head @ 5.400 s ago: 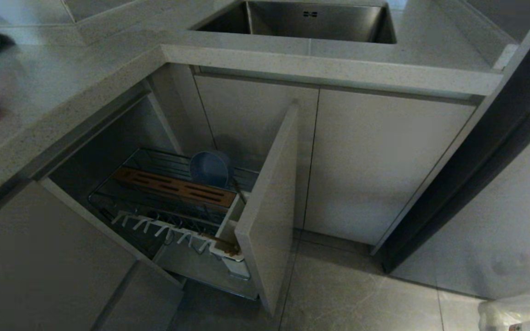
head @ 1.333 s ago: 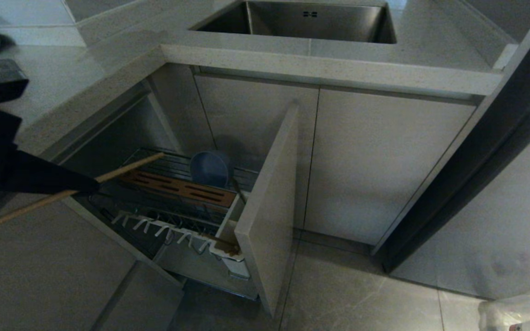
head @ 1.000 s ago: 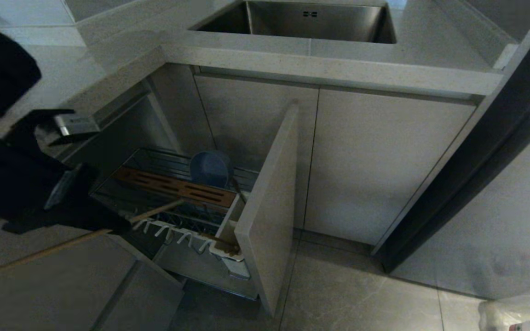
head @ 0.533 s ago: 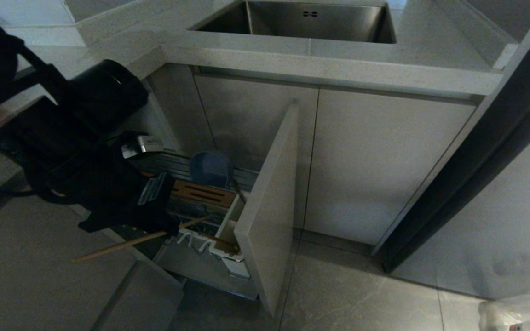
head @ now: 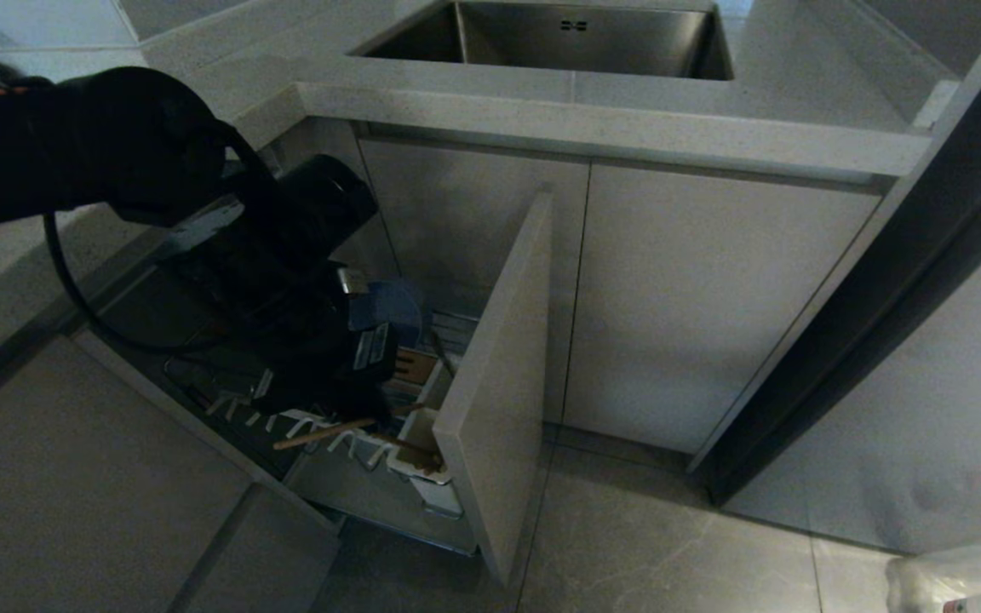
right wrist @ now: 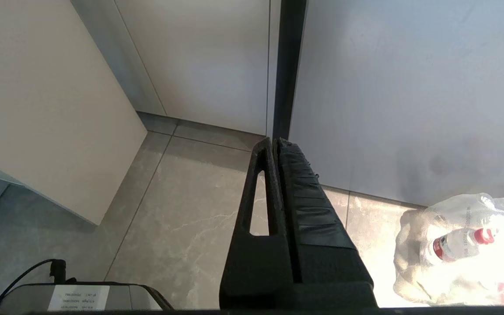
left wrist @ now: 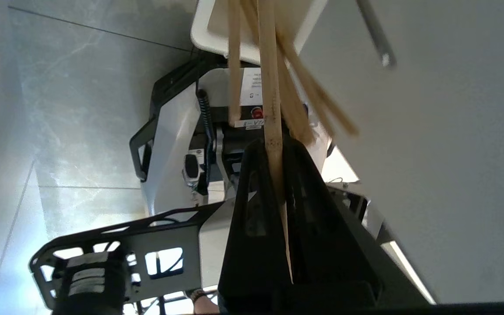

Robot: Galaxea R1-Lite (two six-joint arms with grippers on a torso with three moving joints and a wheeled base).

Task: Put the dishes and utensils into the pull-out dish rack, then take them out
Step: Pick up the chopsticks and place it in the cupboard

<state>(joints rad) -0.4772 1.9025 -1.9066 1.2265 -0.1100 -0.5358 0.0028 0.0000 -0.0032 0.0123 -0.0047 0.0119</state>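
Observation:
My left gripper should drop the wooden chopstick in the white utensil cup (head: pixel 415 449) (left wrist: pixel 262 26), among the other wooden sticks that lean there.
The pull-out dish rack (head: pixel 201 375) stands drawn out of the cabinet behind its beige door front (head: pixel 499 383). A blue-grey bowl (head: pixel 397 305) stands on edge at its back. My left gripper (head: pixel 367 409) hangs low over the white pegs (head: pixel 320 432), beside the white utensil cup (head: pixel 421 438). It is shut on one wooden chopstick (head: pixel 320 434). In the left wrist view the left gripper (left wrist: pixel 274 146) clamps that chopstick (left wrist: pixel 269 87), which runs toward the cup (left wrist: pixel 201 37), where other wooden sticks (left wrist: pixel 233 65) lean. My right gripper (right wrist: pixel 274 142) is shut and empty over the floor.
The countertop (head: pixel 627 128) with its steel sink (head: pixel 559 38) overhangs the rack. Closed cabinet doors (head: pixel 712 298) and a dark tall panel (head: pixel 882 298) stand to the right. A plastic bag of bottles (head: pixel 959 579) lies on the tiled floor (head: pixel 669 545).
My left arm has swung in from the counter at the left and come down over the rack with the chopstick. The stick's far end now points at the utensil cup.

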